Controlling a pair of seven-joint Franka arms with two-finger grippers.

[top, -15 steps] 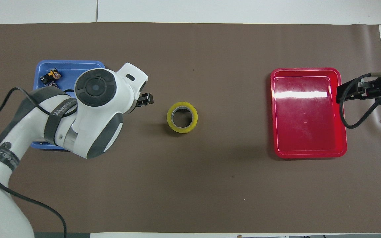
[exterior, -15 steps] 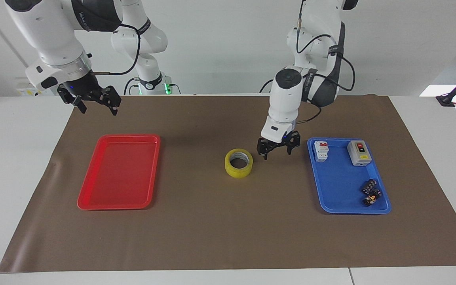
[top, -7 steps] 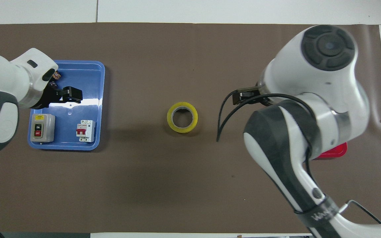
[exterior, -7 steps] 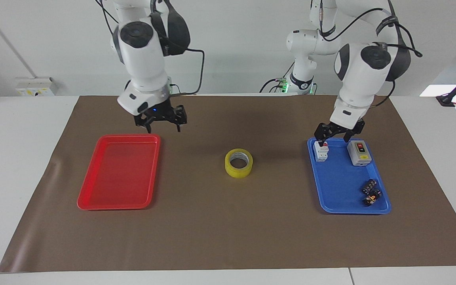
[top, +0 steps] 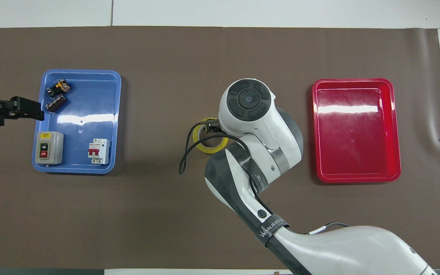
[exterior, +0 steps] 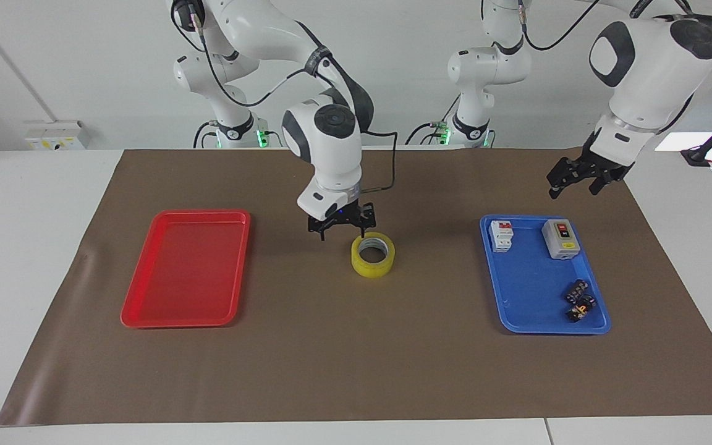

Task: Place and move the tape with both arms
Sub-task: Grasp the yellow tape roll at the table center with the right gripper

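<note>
The robot's right gripper needs to next take hold of the yellow tape by its side (top: 224, 141) that faces the red tray.
The yellow tape (exterior: 371, 269) lies flat on the brown mat midway between the two trays. My right gripper (exterior: 342, 233) hangs open in the air above the roll, over its side toward the red tray, with nothing between its fingers. In the overhead view the right arm's wrist covers that gripper and part of the tape (top: 209, 150). My left gripper (exterior: 572, 188) is up in the air, open and empty, over the mat by the blue tray's corner. It reaches over the tray's outer rim in the overhead view (top: 29, 110).
A red tray (exterior: 183, 272) (top: 357, 145) lies toward the right arm's end. A blue tray (exterior: 529, 290) (top: 86, 114) toward the left arm's end holds a grey switch box (exterior: 561, 238), a white breaker (exterior: 502, 235) and small dark parts (exterior: 578, 300).
The right arm has swung from the red tray's corner over to the tape and come down beside it. The left gripper has risen and drawn back toward the blue tray's outer rim. The tape has not moved.
</note>
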